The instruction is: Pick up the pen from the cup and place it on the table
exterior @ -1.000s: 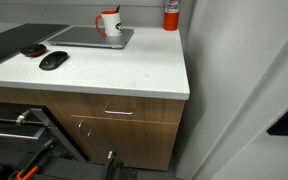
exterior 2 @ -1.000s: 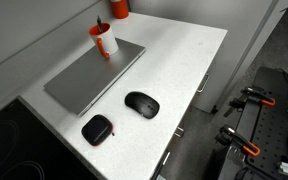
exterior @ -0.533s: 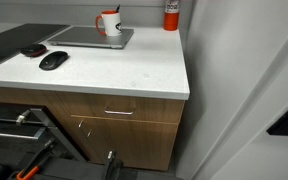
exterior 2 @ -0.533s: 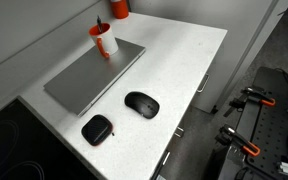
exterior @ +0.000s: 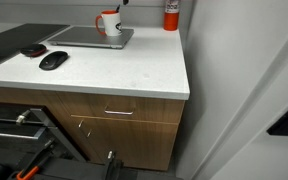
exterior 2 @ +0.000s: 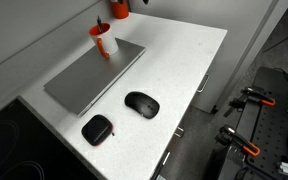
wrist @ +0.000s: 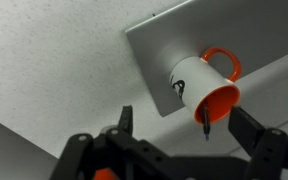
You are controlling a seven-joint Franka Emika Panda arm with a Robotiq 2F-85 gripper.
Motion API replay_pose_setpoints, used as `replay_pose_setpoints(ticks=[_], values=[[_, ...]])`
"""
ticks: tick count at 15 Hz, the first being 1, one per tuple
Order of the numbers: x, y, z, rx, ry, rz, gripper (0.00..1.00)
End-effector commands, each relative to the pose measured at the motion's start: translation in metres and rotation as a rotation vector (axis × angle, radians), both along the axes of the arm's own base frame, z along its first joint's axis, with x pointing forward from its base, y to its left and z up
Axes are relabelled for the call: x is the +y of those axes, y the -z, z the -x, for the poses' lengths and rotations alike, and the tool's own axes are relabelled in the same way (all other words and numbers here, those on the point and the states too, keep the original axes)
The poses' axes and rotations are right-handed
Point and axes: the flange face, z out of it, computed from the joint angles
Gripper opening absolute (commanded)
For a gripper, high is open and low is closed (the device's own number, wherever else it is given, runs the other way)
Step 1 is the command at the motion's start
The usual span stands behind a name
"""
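Observation:
My gripper is to close on the upper end of the pen [exterior: 118, 7] [wrist: 207, 132], where it sticks out above the white cup's rim.
The white cup with a red handle and red inside [wrist: 197, 86] stands on a grey laptop [wrist: 174, 35] on the white table [wrist: 44, 70]. The thin dark pen [wrist: 205, 120] sticks up out of it. Both exterior views show the cup [exterior: 108, 23] [exterior 2: 103, 41] and the pen [exterior: 117, 10] [exterior 2: 99, 22]. My gripper [wrist: 185, 125] is open above the cup. One finger [wrist: 125, 120] is over the table and the other [wrist: 247, 128] is beside the cup's rim, with the pen's tip between them. Only a dark bit of the gripper [exterior: 123, 2] shows at an exterior view's top edge.
A black mouse [exterior: 52, 60] [exterior 2: 141, 103] and a small black and red object [exterior: 33, 49] [exterior 2: 97, 129] lie on the table. A red-and-white canister [exterior: 171, 14] [exterior 2: 119, 8] stands behind the cup. Wood drawers [exterior: 119, 112] are below the table's front edge.
A dark part of the gripper has come into an exterior view at the top edge, above the cup. The cup, pen and other objects have not moved.

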Motion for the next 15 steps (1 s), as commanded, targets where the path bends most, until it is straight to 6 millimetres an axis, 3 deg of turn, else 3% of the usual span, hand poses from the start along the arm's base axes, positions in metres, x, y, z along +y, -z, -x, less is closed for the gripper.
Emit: replay_pose_setpoints(ticks=[1, 2, 3, 8, 15], values=[[0.018, 0.024, -0.030, -0.042, 0.051, -0.013, 1.00], [0.021, 0.029, -0.034, -0.022, 0.051, -0.018, 1.00], [0.017, 0.024, -0.018, -0.014, 0.022, 0.003, 1.00], [0.020, 0.033, -0.029, -0.005, 0.028, -0.003, 1.00], [0.039, 0.036, -0.073, -0.062, 0.029, -0.035, 1.00]])
